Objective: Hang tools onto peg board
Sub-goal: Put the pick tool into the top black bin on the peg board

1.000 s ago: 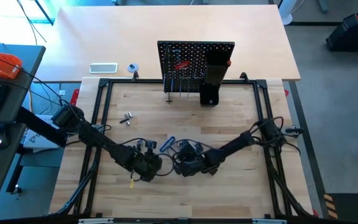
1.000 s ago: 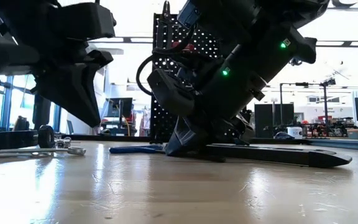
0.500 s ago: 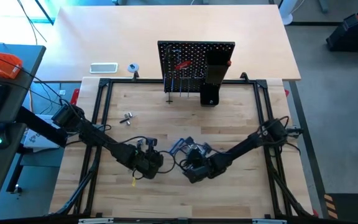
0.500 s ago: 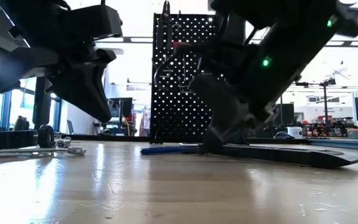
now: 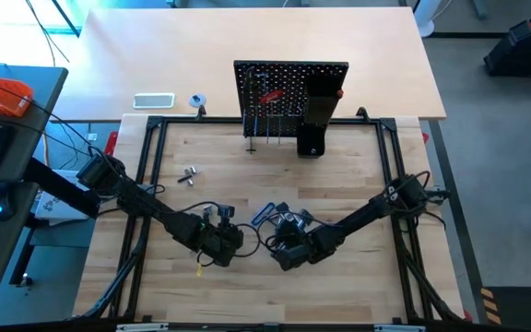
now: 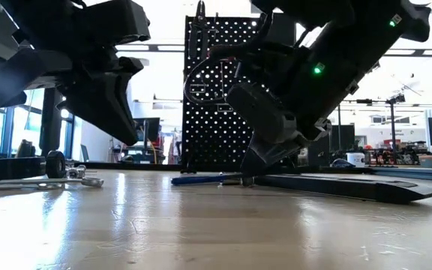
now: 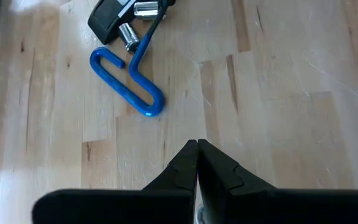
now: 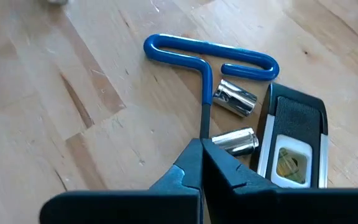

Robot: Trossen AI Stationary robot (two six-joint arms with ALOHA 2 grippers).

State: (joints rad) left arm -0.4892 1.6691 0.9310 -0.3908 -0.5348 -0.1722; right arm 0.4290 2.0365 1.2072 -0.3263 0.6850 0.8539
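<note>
The hex key's handle lies close beside the silver sockets, so next my right gripper should stay at the hex key's black shaft [image 8: 205,121] and slide the key toward my left gripper.
The blue T-handle hex key [image 8: 210,53] lies low over the wood near the table's middle [image 5: 264,214], with my right gripper [image 8: 201,148] shut on its shaft. To its left, my left gripper [image 7: 197,147] hangs shut and holding nothing above the table [image 6: 126,139], pointing at the key [image 7: 129,81]. The peg board [image 5: 289,97] stands upright at the far edge. A red-handled screwdriver [image 5: 270,95] hangs on it, beside a tall black box holder [image 5: 316,115]. My right gripper pinches the hex key's thin shaft [image 8: 202,121] between its two fingers, away from the looped handle. The fingers slant down from the table's near right side, roughly in line with the shaft. The handle end [image 6: 193,179] sits at table height, pointing left; whether it touches the wood I cannot tell.
Two silver sockets [image 8: 235,99] and a black-and-silver bar [image 8: 291,146] lie right beside the held key. More small silver tools [image 5: 187,175] lie at the far left. A black frame [image 5: 150,166] borders the work area.
My right gripper has risen a little and gone toward the table's right and near edge, rolling its wrist and staying shut. The hex key has slid along with it toward the right. My left gripper has moved slightly to the right and up.
</note>
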